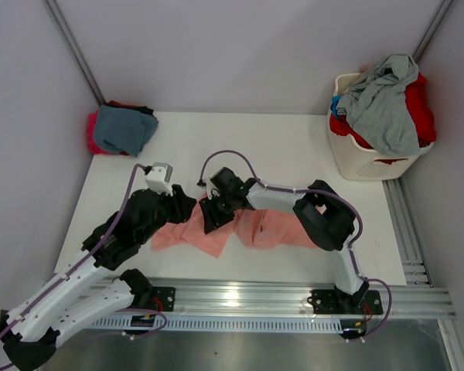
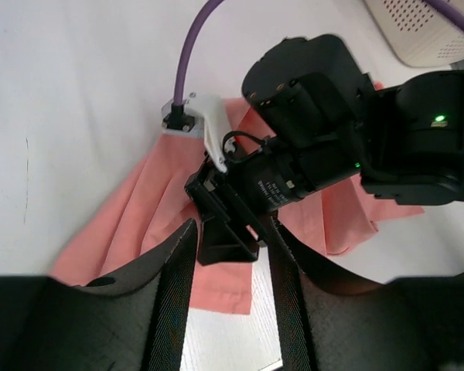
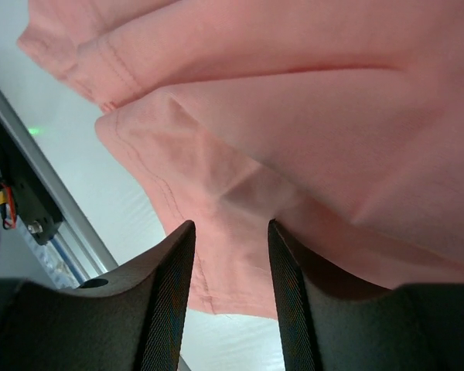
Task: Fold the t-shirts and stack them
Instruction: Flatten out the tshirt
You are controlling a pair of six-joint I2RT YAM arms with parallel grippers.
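My left gripper is to close next on the near hemmed corner [image 1: 218,256] [image 2: 248,311] of the salmon-pink t-shirt, the one that points toward the metal rail.
The salmon-pink t-shirt [image 1: 271,228] lies crumpled on the white table near its front edge. My left gripper [image 1: 187,207] is at the shirt's left part, and my right gripper [image 1: 211,220] points down onto the cloth just beside it. In the left wrist view the left gripper [image 2: 230,259] stands open. Bare table, a corner of the pink shirt [image 2: 151,209] and the right gripper's black fingers [image 2: 226,232] show between its jaws. The right wrist view has the right gripper [image 3: 230,259] open too, with a hemmed fold of the pink shirt [image 3: 294,116] across the gap.
A folded teal t-shirt [image 1: 120,127] tops a magenta and black stack at the back left. The white basket [image 1: 356,162] at the back right holds a grey shirt [image 1: 383,100] and a red one [image 1: 419,104]. A metal rail [image 1: 294,294] runs along the near edge.
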